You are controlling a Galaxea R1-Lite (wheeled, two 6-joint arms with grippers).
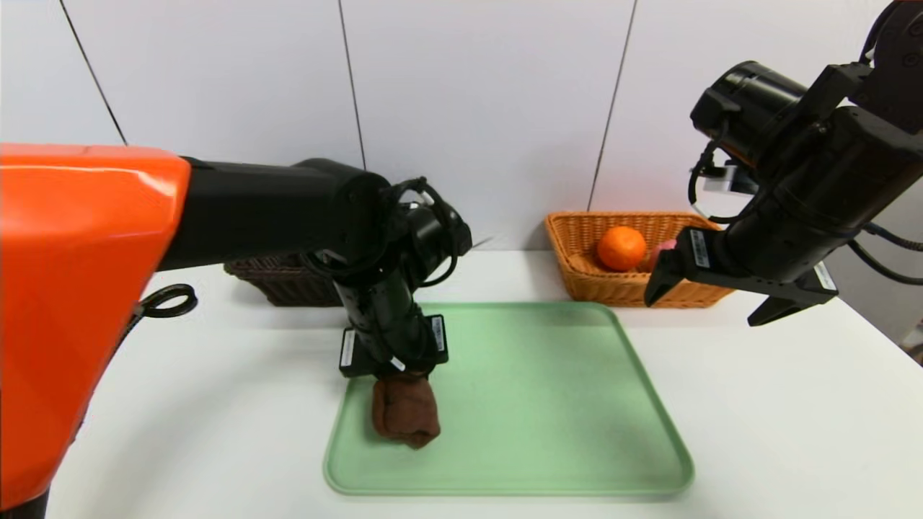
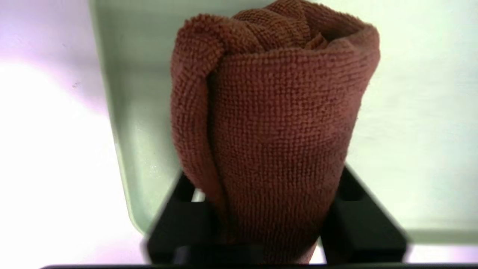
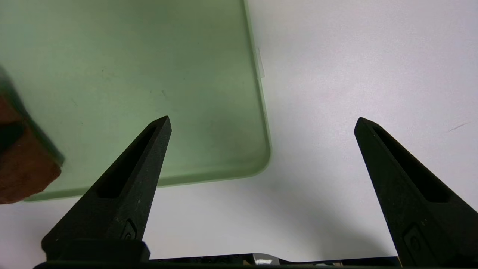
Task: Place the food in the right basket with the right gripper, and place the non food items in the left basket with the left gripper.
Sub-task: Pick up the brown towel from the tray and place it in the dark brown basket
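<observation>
The robot's left gripper will release the rolled brown cloth near the middle of the dark basket (image 1: 347, 233), against the basket's back side.
A rolled brown cloth (image 1: 405, 412) hangs over the left side of the green tray (image 1: 548, 404), pinched at its top by my left gripper (image 1: 395, 367). In the left wrist view the cloth (image 2: 276, 123) fills the gap between the black fingers (image 2: 354, 220), with my left gripper (image 2: 267, 194) shut on it. My right gripper (image 1: 708, 306) hovers open and empty above the table in front of the orange wicker right basket (image 1: 613, 288), which holds an orange (image 1: 621, 248) and a pinkish item (image 1: 660, 252). The dark left basket (image 1: 281, 285) is partly hidden behind my left arm.
In the right wrist view my right gripper (image 3: 263, 119) hangs over the tray's corner (image 3: 242, 157) and bare white table (image 3: 336, 74), with the cloth (image 3: 22, 175) at that view's edge. A white wall stands behind the baskets.
</observation>
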